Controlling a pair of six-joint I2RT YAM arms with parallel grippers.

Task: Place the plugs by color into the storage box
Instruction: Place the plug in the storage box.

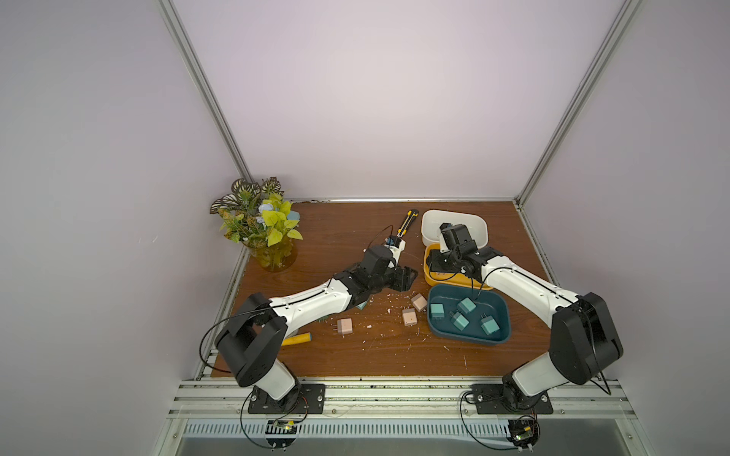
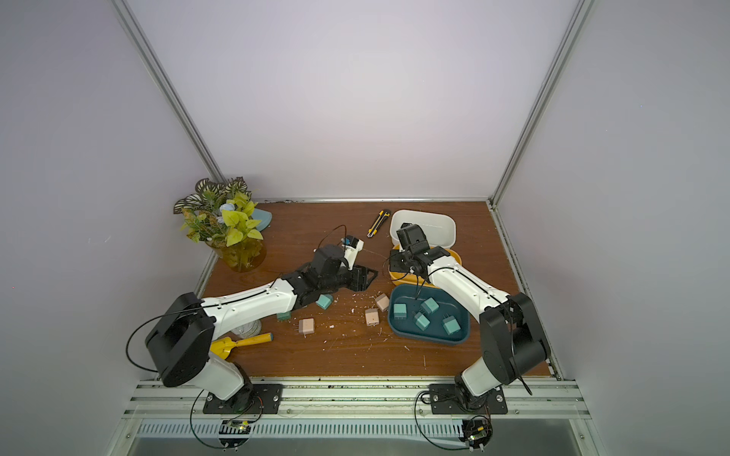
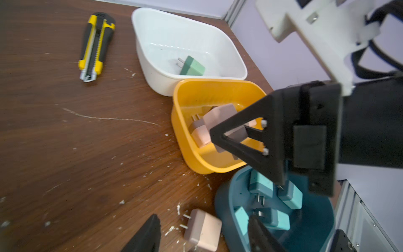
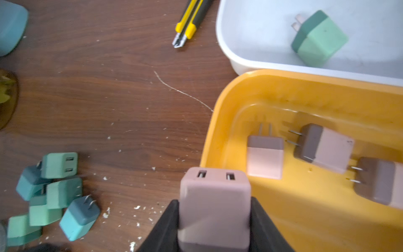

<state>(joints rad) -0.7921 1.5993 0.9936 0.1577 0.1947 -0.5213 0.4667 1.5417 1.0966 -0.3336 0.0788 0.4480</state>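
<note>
Next, I let go of the pale pink plug, now held at the box's left rim, with my right gripper inside the yellow box (image 1: pixel 467 280) (image 4: pixel 335 213), just in front of the box's pink plugs.
My right gripper (image 4: pixel 214 209) is shut on a pale pink plug (image 4: pixel 213 187), held at the left rim of the yellow box (image 4: pixel 218 122). Three pink plugs (image 4: pixel 265 156) lie inside that box. One mint green plug (image 4: pixel 318 41) lies in the white box (image 1: pixel 430 215). Several teal-blue plugs (image 1: pixel 466 306) lie in the teal box (image 1: pixel 468 342). My left gripper (image 3: pixel 204 218) is open just above a pink plug (image 3: pixel 202 232) lying beside the teal box. Two more pink plugs (image 1: pixel 344 326) (image 1: pixel 409 317) lie on the table. Teal and mint plugs (image 4: pixel 58 187) are heaped under my left arm.
A yellow-black utility knife (image 1: pixel 408 223) lies behind the left gripper, next to the white box. A potted plant (image 1: pixel 268 237) stands at the back left corner. A yellow-handled tool (image 1: pixel 296 339) lies by the left arm's base. White crumbs dot the wooden table (image 1: pixel 355 355).
</note>
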